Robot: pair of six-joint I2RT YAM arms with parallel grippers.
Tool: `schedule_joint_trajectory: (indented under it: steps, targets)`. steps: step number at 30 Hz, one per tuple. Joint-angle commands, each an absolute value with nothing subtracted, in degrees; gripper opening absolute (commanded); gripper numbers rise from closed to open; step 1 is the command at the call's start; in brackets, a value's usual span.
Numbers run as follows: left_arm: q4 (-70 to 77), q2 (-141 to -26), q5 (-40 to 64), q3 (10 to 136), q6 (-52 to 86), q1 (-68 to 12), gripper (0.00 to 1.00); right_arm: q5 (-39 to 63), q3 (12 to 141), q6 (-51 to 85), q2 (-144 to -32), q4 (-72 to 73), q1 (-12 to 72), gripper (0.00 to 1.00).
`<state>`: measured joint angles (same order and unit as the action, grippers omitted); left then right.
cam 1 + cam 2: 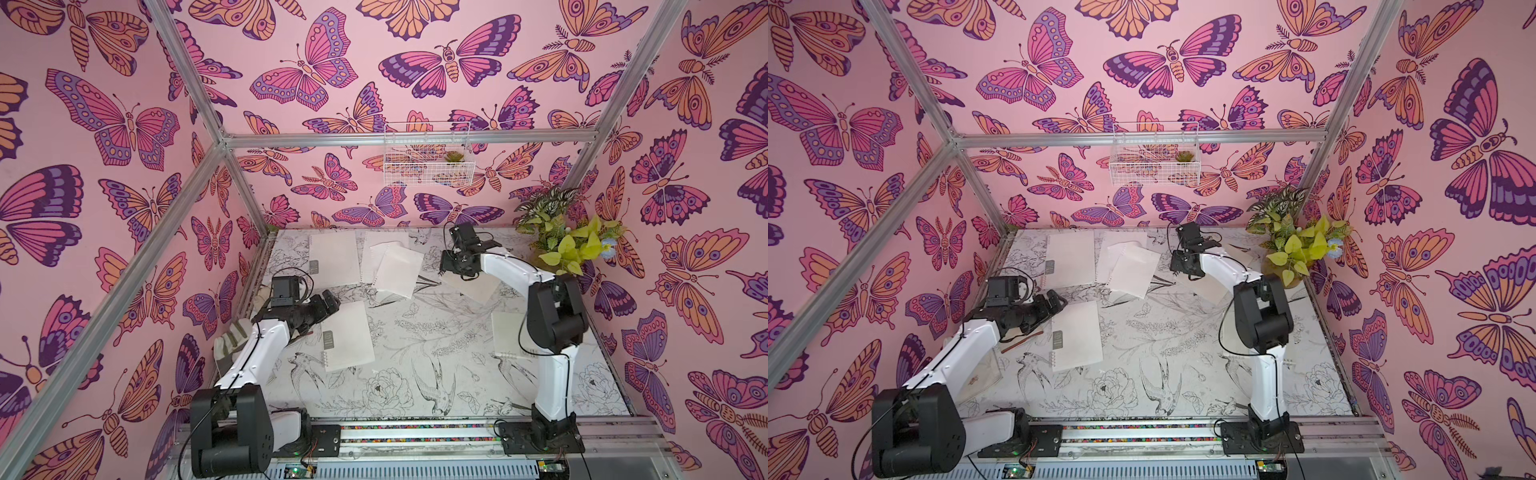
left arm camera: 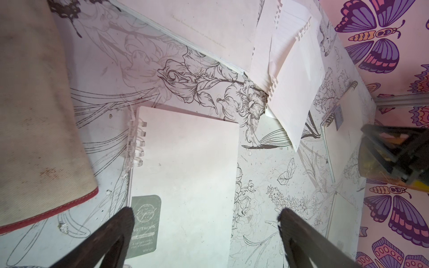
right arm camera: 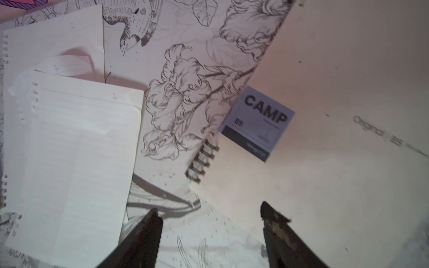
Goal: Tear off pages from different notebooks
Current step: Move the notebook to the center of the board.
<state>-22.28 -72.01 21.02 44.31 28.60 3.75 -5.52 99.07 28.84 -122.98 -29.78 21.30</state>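
My right gripper needs to straighten the CAMP notebook, which lies crooked with its plain near edge under it, and take the notebook by the black spiral [image 3: 202, 161].
Four off-white notebooks lie on the printed table. One is at the far left [image 1: 334, 259], one with a grey-green label at mid-left [image 1: 347, 334], one by the right arm [image 1: 509, 332]. The larger one with the black spiral and blue CAMP label [image 3: 257, 123] [image 1: 478, 286] lies under the right wrist. Loose white pages [image 1: 395, 266] with punched edges overlap between the far notebook and the CAMP one. My left gripper [image 2: 206, 215] hangs open above the labelled notebook [image 2: 185, 174]. My right gripper [image 3: 209, 213] is open and empty, straddling the CAMP notebook's spiral-side edge beside the pages [image 3: 76, 150].
A beige cloth with a red hem [image 2: 34, 116] lies by the left wall next to the left arm. A leafy plant [image 1: 569, 245] fills the far right corner. A wire basket [image 1: 428, 153] hangs on the back wall. A cloth with a thin red hem [image 1: 1021, 341] lies near the left arm.
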Motion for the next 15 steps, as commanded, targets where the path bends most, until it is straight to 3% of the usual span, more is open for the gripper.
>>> schedule_joint_trajectory:
  steps: [1, 6, 15]
  targets:
    - [-21.97, -71.59, 20.80, 43.80, 27.42, 4.04, 1.00, -7.90, 107.80, 26.48, -130.15, -39.11, 22.17, 0.67]
    - [-21.90, -72.00, 20.70, 43.86, 27.42, 4.06, 1.00, -11.65, 118.22, 24.62, -138.09, -46.04, 24.03, 0.55]
    - [-21.97, -72.36, 20.85, 44.08, 27.33, 4.04, 1.00, -19.42, 120.01, 24.25, -141.13, -48.96, 26.72, 0.41]
